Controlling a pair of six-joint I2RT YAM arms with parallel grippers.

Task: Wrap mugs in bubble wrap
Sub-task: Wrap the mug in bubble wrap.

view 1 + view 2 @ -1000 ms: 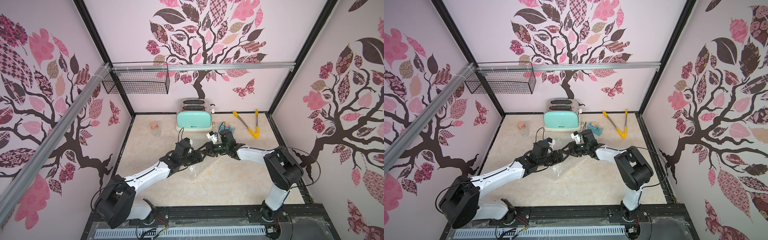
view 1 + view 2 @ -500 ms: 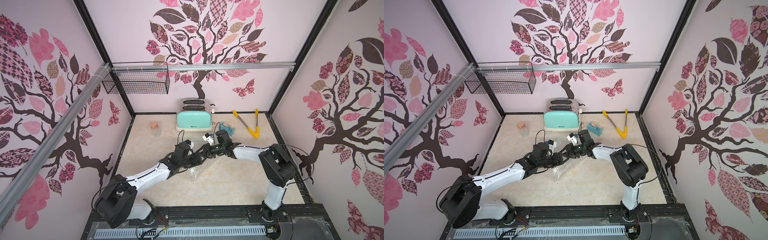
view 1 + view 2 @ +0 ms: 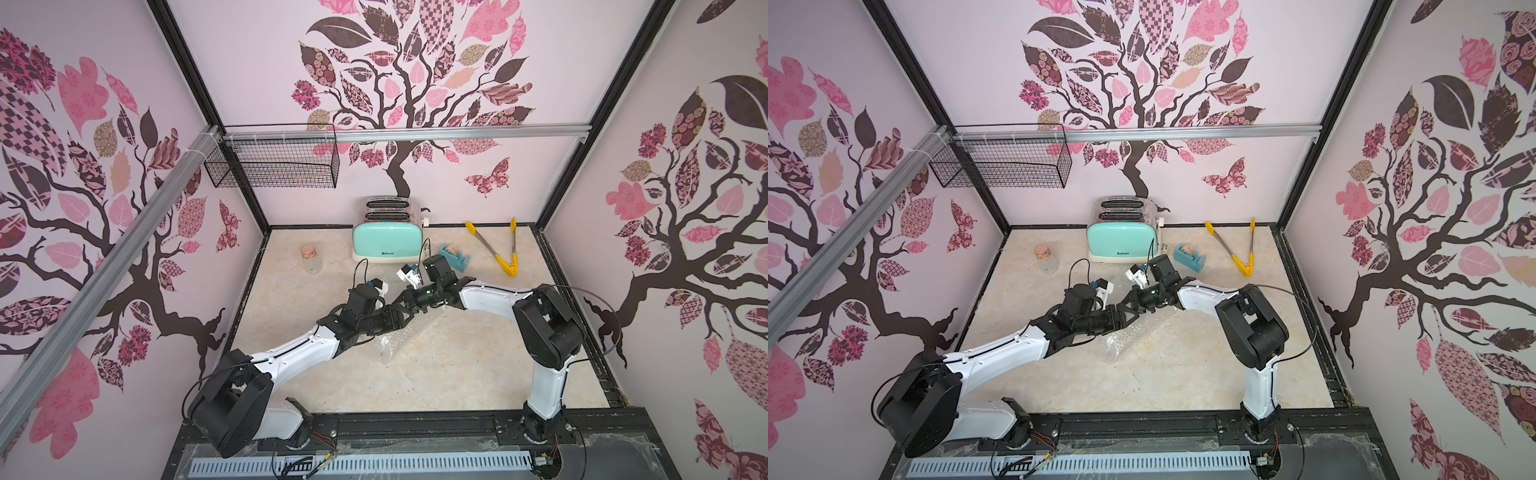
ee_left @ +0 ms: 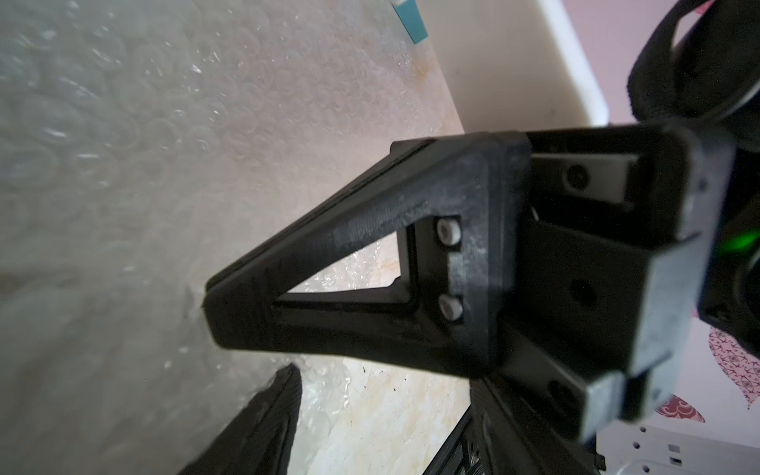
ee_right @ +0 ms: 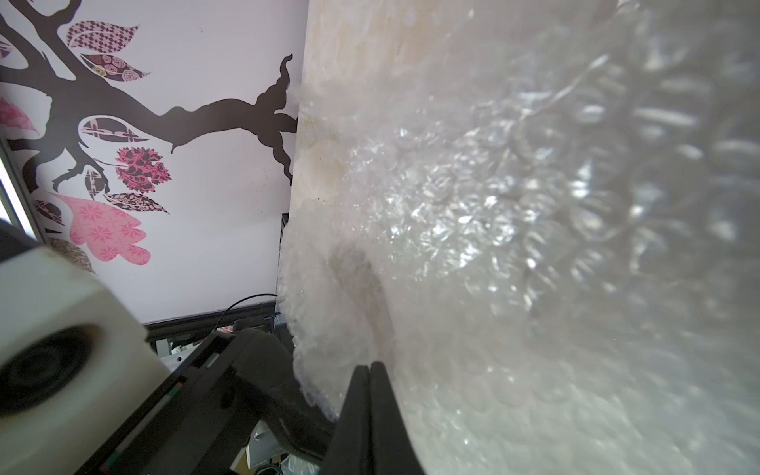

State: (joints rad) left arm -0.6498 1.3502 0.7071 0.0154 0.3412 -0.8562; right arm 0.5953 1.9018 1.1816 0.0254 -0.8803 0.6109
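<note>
Next, my left gripper moves back away from my right gripper and pinches the fuller sheet (image 4: 119, 356), as only the edge of the bubble wrap is between its open fingers.
The bubble wrap (image 3: 385, 348) lies crumpled at mid-table, its clear dotted sheet running up under both grippers, and it fills most of the right wrist view (image 5: 514, 214). My right gripper (image 3: 405, 297) (image 5: 370, 367) has its jaws pressed flat together at the sheet's edge, pinching it. In the left wrist view its black finger (image 4: 329, 263) touches the wrap (image 4: 103, 164) with its tip. My left gripper (image 3: 400, 319) (image 4: 382, 395) stands open just beside it, with only table and a bit of wrap between its fingers. The mug is hidden in every view.
At the back of the table stand a mint toaster (image 3: 386, 243), a cork-stoppered glass jar (image 3: 311, 259), a blue tape dispenser (image 3: 454, 254) and yellow tongs (image 3: 498, 249). A wire basket (image 3: 274, 166) hangs on the rail at the back left.
My right gripper has slid left towards the left gripper and gone from partly open to shut at the wrap's edge. The left arm has barely moved.
</note>
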